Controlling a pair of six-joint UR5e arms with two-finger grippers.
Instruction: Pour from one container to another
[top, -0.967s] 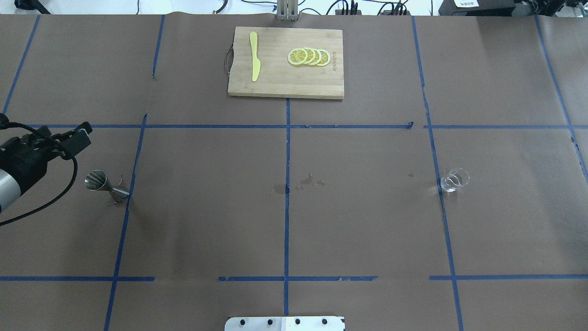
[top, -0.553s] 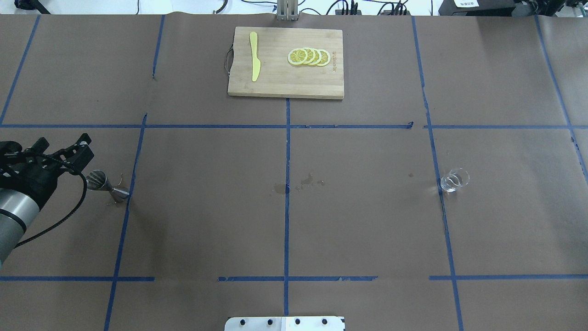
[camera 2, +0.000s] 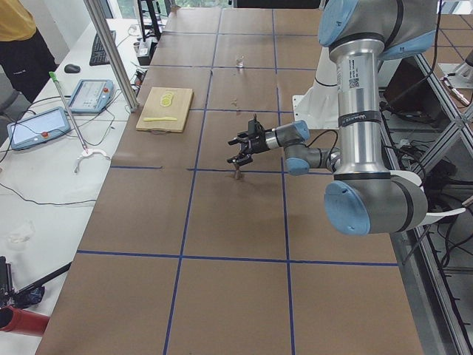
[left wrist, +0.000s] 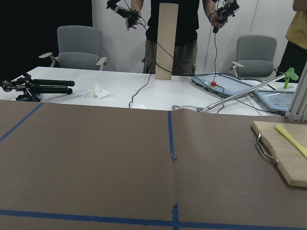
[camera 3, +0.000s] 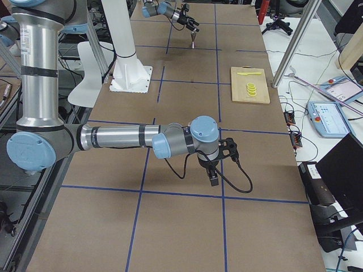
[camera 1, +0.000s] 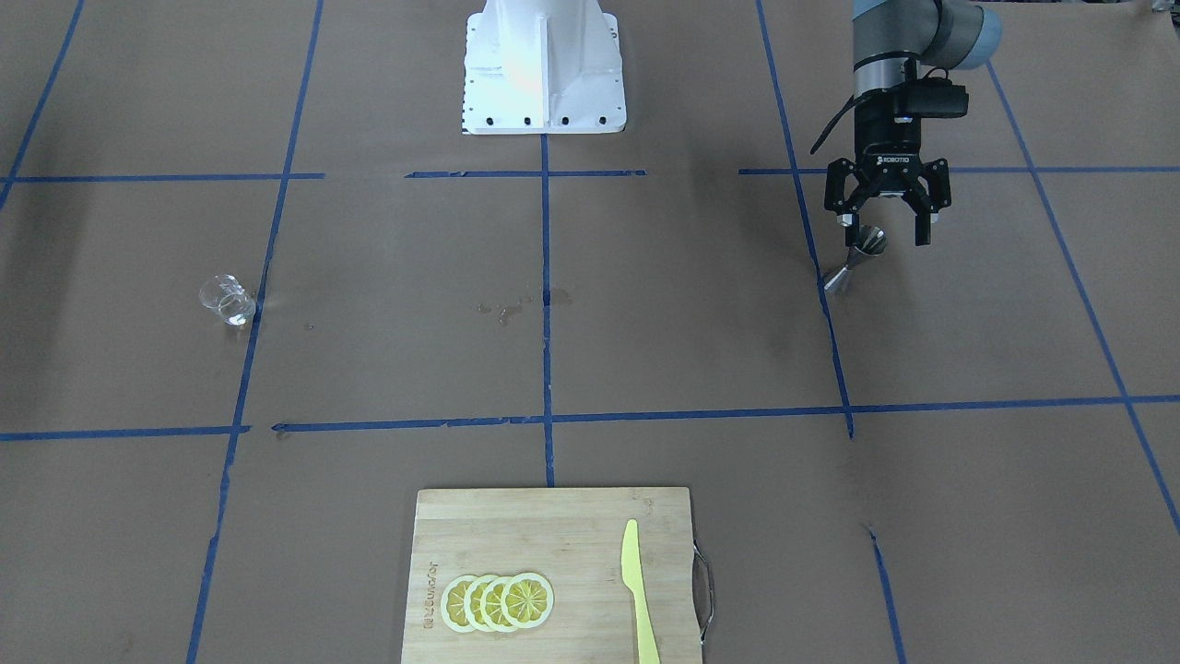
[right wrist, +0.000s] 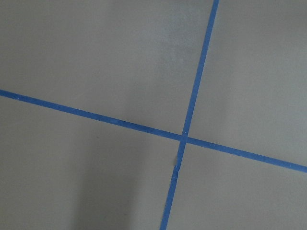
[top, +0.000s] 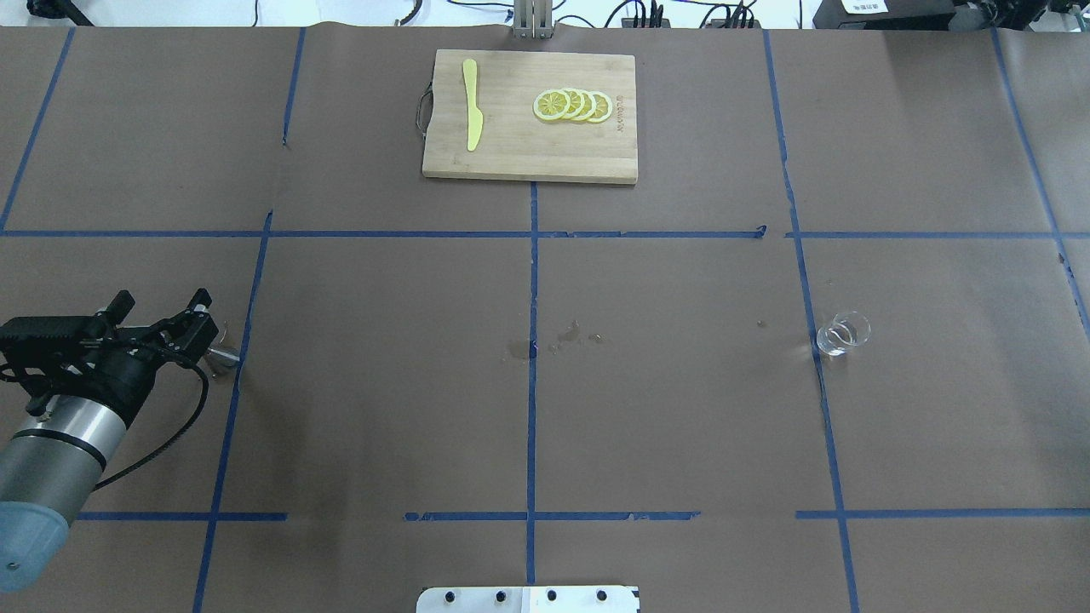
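Note:
Next, I close my left gripper on the narrow middle (camera 1: 854, 260) of the steel jigger, below the jigger's upper cone.
The steel jigger (camera 1: 853, 261) stands near a blue tape line on the robot's left side of the table. My left gripper (camera 1: 882, 231) hangs over it, open, with the jigger's upper cone below the spread fingers. From overhead the left gripper (top: 204, 325) hides most of the jigger (top: 225, 358). The clear glass cup (top: 843, 334) stands alone far off on the right side, also visible as the glass cup (camera 1: 227, 300). My right gripper (camera 3: 212, 177) shows only in the exterior right view, over bare paper; it is open.
A wooden cutting board (top: 511, 153) at the far middle carries lemon slices (top: 572, 105) and a yellow knife (top: 471, 104). Small wet spots (top: 572, 334) mark the table's centre. The white robot base (camera 1: 542, 69) sits at the near edge. People stand beyond the table.
My left arm has swung toward the robot's side and to the right, from behind the jigger to over it. Its open fingers are now above the upper cone. The cup has not moved.

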